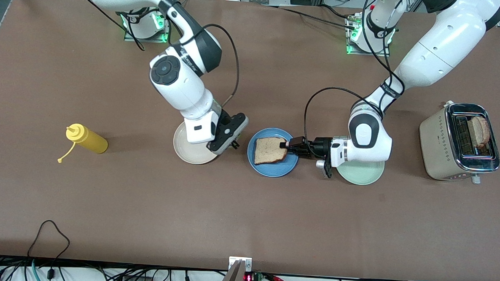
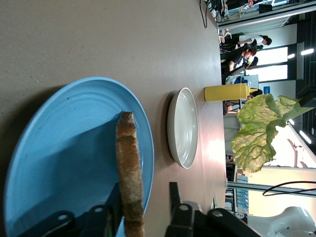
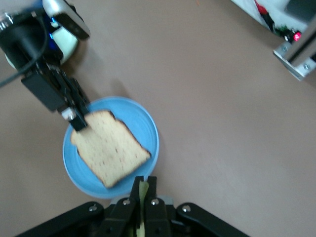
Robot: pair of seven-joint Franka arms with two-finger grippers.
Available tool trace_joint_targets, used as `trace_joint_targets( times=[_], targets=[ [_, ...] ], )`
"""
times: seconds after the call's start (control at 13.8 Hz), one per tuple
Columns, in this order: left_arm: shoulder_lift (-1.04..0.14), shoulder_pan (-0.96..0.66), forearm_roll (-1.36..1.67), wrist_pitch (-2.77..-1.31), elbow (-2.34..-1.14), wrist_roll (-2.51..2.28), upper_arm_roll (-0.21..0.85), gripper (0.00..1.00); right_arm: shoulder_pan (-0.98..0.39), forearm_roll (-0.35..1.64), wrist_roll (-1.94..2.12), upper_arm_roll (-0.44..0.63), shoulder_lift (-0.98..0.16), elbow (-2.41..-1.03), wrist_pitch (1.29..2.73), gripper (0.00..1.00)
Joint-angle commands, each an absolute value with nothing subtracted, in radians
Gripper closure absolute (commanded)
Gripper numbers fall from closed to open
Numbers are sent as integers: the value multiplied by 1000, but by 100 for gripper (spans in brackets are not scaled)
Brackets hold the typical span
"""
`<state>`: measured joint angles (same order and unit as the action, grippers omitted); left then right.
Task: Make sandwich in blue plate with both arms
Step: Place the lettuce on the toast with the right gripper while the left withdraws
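My right gripper is going to let go of the lettuce leaf, now held between the cream-white and blue plates, on top of the toast slice [image 1: 276, 157] [image 3: 111, 143] that lies in the blue plate.
The blue plate [image 1: 274, 169] lies at mid-table with one toast slice [image 1: 270, 150] on it. My left gripper [image 1: 284, 145] reaches in level at the slice's edge on the side toward the left arm's end. Its jaws are open around that edge, and the slice rests against one finger [image 2: 114, 205]. The slice shows edge-on in the left wrist view [image 2: 129, 163]. My right gripper [image 1: 234, 145] hangs between the cream-white plate [image 1: 190, 150] and the blue plate. It is shut on a green lettuce leaf [image 2: 259, 131], which the front view hides. A green sliver [image 3: 143, 187] shows between its fingers.
A pale mint-green plate [image 1: 360, 174] lies under the left wrist. A toaster [image 1: 458, 143] with a second bread slice [image 1: 480, 129] in its slot stands toward the left arm's end. A yellow squeeze bottle [image 1: 87, 138] lies toward the right arm's end.
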<state>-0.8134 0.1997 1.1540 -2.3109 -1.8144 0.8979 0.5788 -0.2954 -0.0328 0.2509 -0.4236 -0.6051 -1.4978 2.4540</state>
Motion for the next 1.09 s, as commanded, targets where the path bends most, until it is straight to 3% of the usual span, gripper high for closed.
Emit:
trace_joint_targets(
  times=[0.0, 0.22, 0.44, 0.65, 1.02],
  targets=[
    [-695, 210, 1119, -2318, -1891, 922, 566, 0, -356, -20, 233, -425, -704, -1370, 2479, 100],
    [-566, 213, 1005, -2303, -1949, 908, 528, 0, -403, -20, 232, -425, -776, -1293, 2520, 100],
    [-468, 218, 817, -2183, -1964, 907, 462, 0, -439, -20, 229, -425, -828, -1290, 2643, 100],
    [-381, 221, 524, -2035, -1930, 839, 397, 0, -465, -21, 230, -423, -880, -1290, 2747, 100],
    [-328, 253, 146, -1821, -1820, 582, 390, 0, -497, -37, 236, -382, -919, -1292, 2763, 100]
  ],
)
